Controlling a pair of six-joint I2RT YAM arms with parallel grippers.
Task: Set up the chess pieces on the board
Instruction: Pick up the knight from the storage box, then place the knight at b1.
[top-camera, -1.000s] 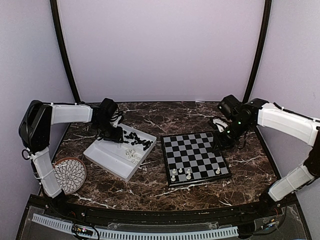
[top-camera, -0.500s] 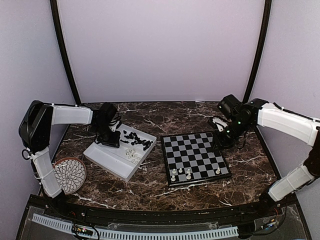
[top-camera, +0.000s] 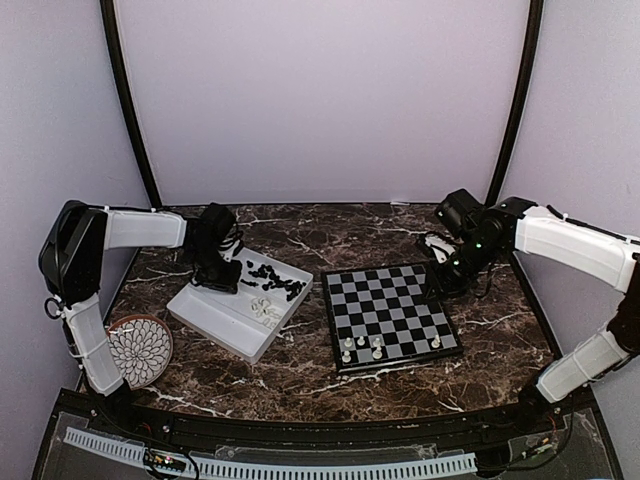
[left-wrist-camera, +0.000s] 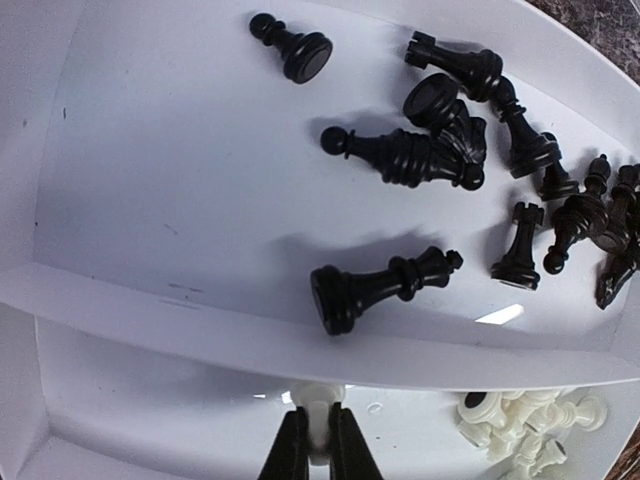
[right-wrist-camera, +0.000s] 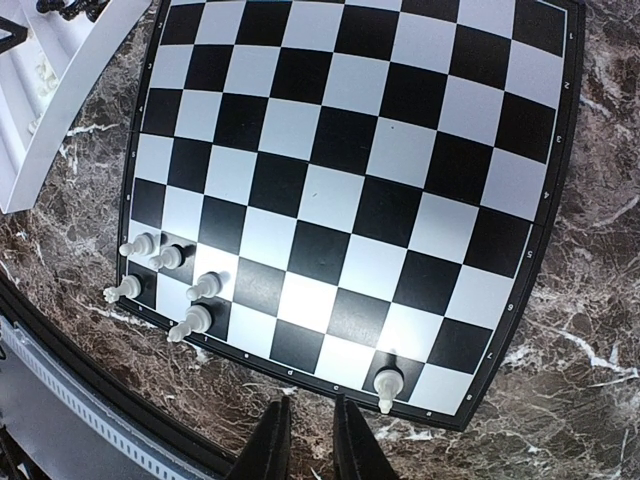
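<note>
Next, I set the white piece on the empty near-row square (top-camera: 364, 356) beside the board's corner piece with my left gripper.
The board (top-camera: 395, 300) lies right of centre, with several white chess pieces (top-camera: 361, 346) along its near edge. In the right wrist view those pieces (right-wrist-camera: 190, 323) stand at the board's (right-wrist-camera: 400, 150) lower left corner, and one (right-wrist-camera: 387, 383) stands alone further right. My right gripper (right-wrist-camera: 310, 445) hovers over the marble just off that edge, its jaws slightly apart and empty. My left gripper (left-wrist-camera: 318, 445) is down in the white tray (left-wrist-camera: 150, 200), shut on a white piece (left-wrist-camera: 318, 415) beside the divider. Black pieces (left-wrist-camera: 385, 285) lie in the far compartment.
The divided tray (top-camera: 225, 325) sits left of the board, with black pieces (top-camera: 275, 280) at its far end and a heap of white ones (top-camera: 265, 308) nearer. A round patterned plate (top-camera: 140, 350) lies at the near left. Dark marble surrounds everything.
My left gripper has dropped a little into the tray and its jaws have shut on a white piece. The right arm and the board's pieces have not moved.
</note>
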